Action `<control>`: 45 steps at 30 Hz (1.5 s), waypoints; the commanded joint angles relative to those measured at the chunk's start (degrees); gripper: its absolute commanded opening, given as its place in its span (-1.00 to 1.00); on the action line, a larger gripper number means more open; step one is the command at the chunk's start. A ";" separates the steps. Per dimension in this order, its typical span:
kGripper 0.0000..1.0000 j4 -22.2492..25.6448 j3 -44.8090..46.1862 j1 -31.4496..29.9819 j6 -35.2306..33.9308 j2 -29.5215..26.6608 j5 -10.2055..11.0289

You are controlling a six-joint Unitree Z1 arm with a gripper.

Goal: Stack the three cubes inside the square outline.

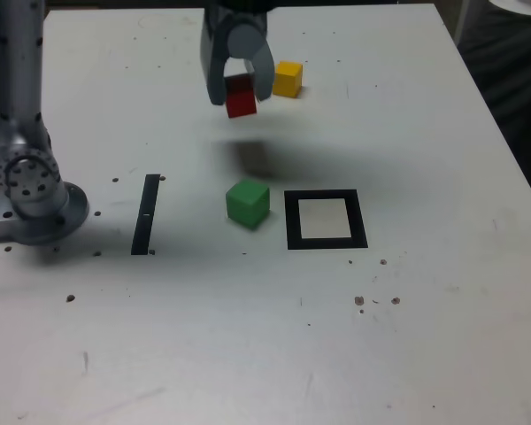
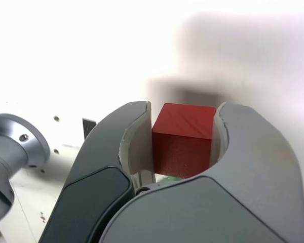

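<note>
The robot's gripper should release the red cube, now above the table's far middle, on the pale middle of the square outline (image 1: 324, 215), next to the green cube.
My gripper (image 1: 239, 92) hangs above the table's far middle, shut on the red cube (image 1: 241, 97). The wrist view shows that red cube (image 2: 184, 139) clamped between both fingers (image 2: 245, 147). Its shadow falls on the table below it. The yellow cube (image 1: 288, 79) rests on the table just to the exterior view's right of the gripper. Nearer the front, the green cube (image 1: 248, 203) sits on the table, just to the exterior view's left of the square outline (image 1: 326, 220), whose pale inner square holds nothing.
The arm's grey base (image 1: 31, 190) stands at the exterior view's left edge. A thin black strip (image 1: 146, 214) lies between the base and the green cube. Small dark specks dot the white table (image 1: 248, 336).
</note>
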 commanded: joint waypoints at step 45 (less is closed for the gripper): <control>-0.45 -3.75 -7.64 -24.78 -14.01 12.45 -5.93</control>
